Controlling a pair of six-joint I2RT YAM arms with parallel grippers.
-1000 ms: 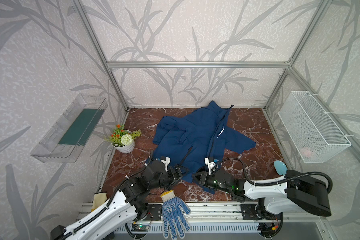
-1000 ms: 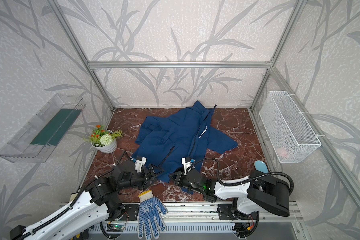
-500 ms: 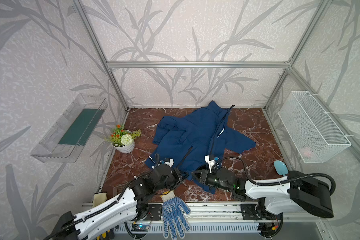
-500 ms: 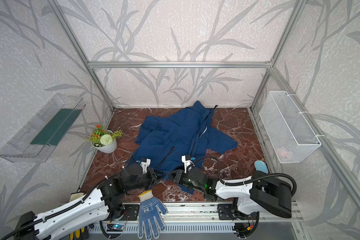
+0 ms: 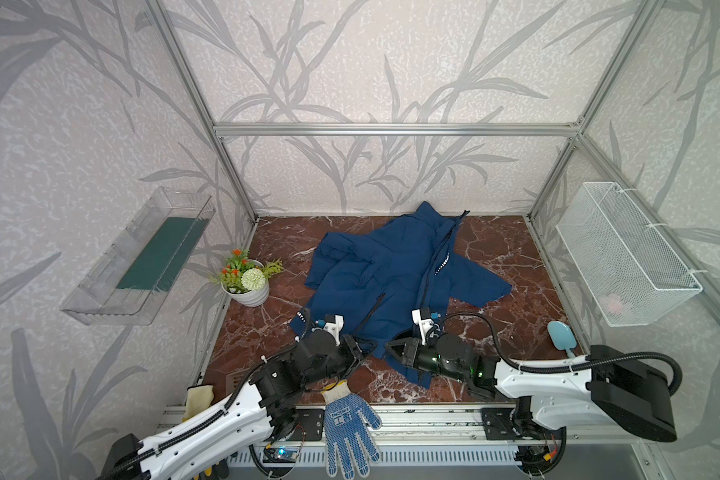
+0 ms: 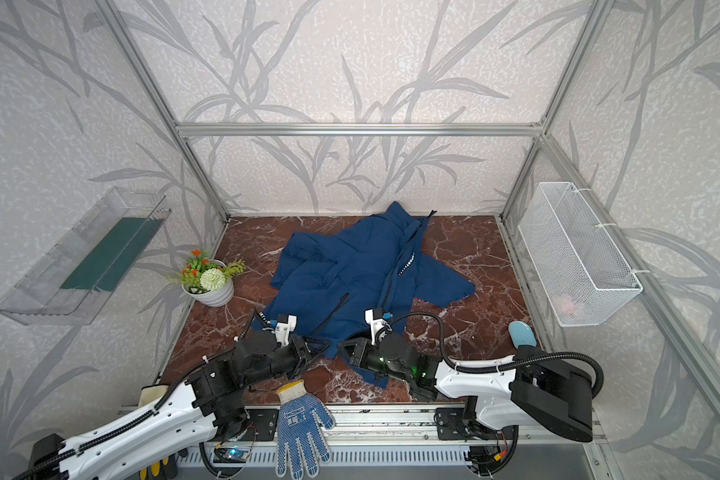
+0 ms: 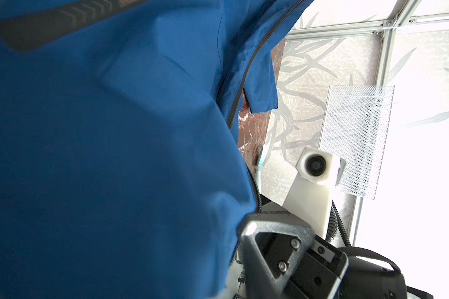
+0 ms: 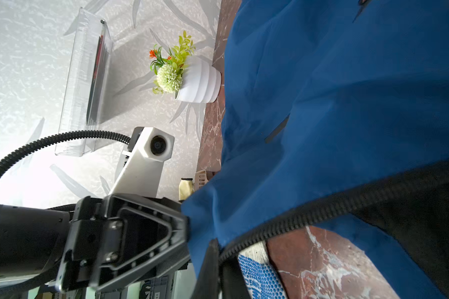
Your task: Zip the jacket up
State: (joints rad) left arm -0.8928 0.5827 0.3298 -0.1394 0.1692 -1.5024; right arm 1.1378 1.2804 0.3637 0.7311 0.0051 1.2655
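Observation:
The blue hem fabric beside the zipper teeth lies over my left gripper's fingers, so that gripper should open and take the jacket's corner (image 8: 230, 250) by the toothed zipper edge before my right gripper leaves.
The navy jacket (image 5: 391, 270) (image 6: 350, 270) lies spread on the marble floor, with its dark front zipper (image 5: 437, 266) running toward the back. Both grippers meet at its near hem. My right gripper (image 5: 389, 347) (image 6: 341, 347) is shut on the jacket's toothed zipper edge (image 8: 322, 207), and the pinch shows in the right wrist view (image 8: 218, 251). My left gripper (image 5: 361, 354) (image 6: 323, 345) faces it, tip at the hem fabric (image 8: 184, 227). Blue cloth (image 7: 114, 155) covers most of the left wrist view, and one left jaw shows at the bottom.
A white flowerpot (image 5: 246, 282) stands left of the jacket. A blue-dotted work glove (image 5: 348, 428) hangs over the front rail, with a yellow glove (image 5: 198, 399) to its left. A light blue scoop (image 5: 562, 336) lies at the right. A wire basket (image 5: 624, 253) and a clear shelf (image 5: 142, 257) hang on the walls.
My left gripper has stayed in nearly the same place at the hem, close to the right gripper. The right gripper keeps its hold in the same place.

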